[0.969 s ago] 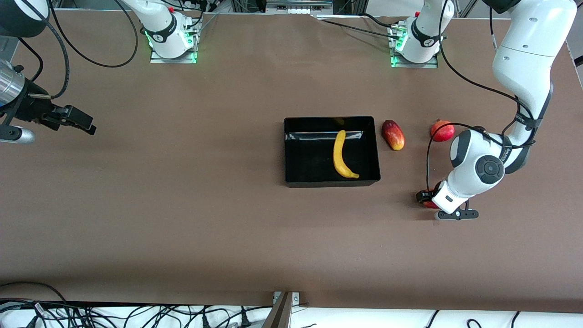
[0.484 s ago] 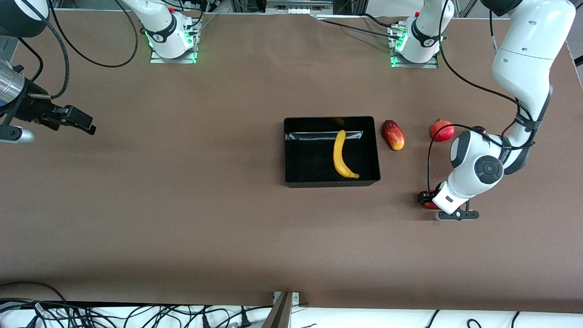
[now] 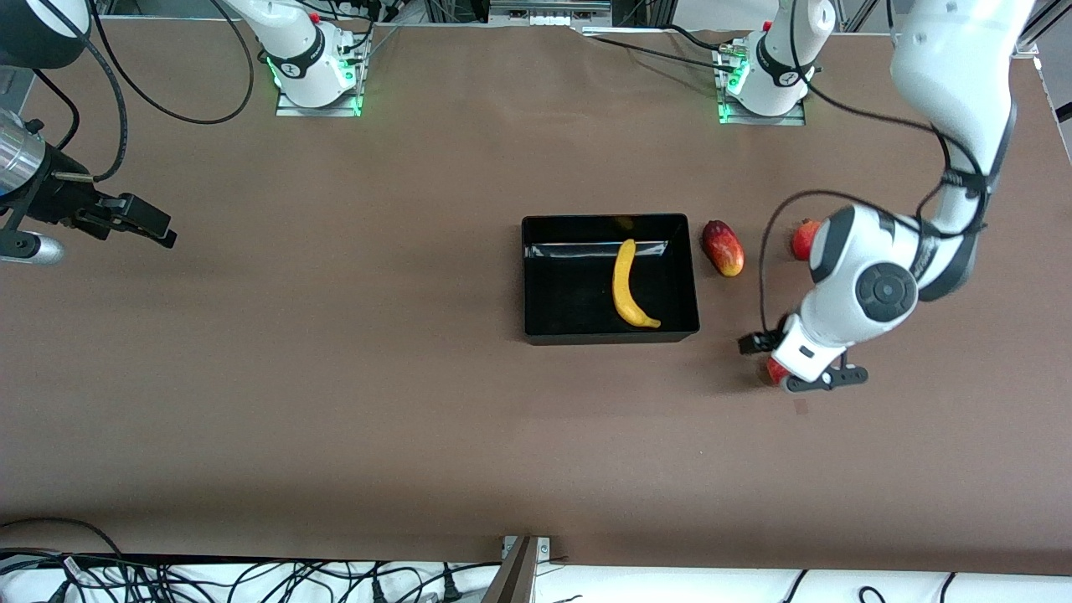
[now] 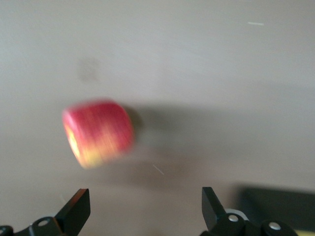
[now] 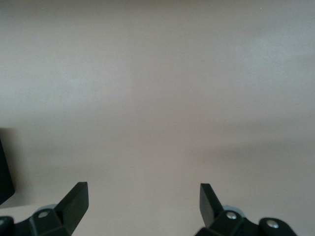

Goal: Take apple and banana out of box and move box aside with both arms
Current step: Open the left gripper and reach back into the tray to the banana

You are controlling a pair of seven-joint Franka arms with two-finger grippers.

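Observation:
Next, my left gripper goes to the middle of the yellow banana (image 3: 621, 280) in the black box and closes there.
The black box (image 3: 536, 276) stands mid-table with the yellow banana (image 3: 626, 285) lying in it. The small red apple (image 3: 773, 371) with yellowish patches is on the table, nearer to the front camera than the box and toward the left arm's end, mostly hidden under the left hand. In the left wrist view the apple (image 4: 97, 132) is blurred and lies ahead of the left gripper (image 4: 145, 206), outside the open fingers. A corner of the box (image 4: 280, 206) shows there too. The left gripper (image 3: 780, 364) hovers over the apple. The right gripper (image 3: 155, 230), also seen from its own wrist (image 5: 143, 201), is open and empty and waits over bare table at the right arm's end.
An oblong red-yellow mango-like fruit (image 3: 723, 248) lies beside the box toward the left arm's end. A round red pomegranate (image 3: 802, 239) lies past it, partly hidden by the left arm. Cables run along the table edge nearest the front camera.
The left arm has swung and risen, carrying its hand toward the box. It now covers part of the pomegranate. The right arm has not moved.

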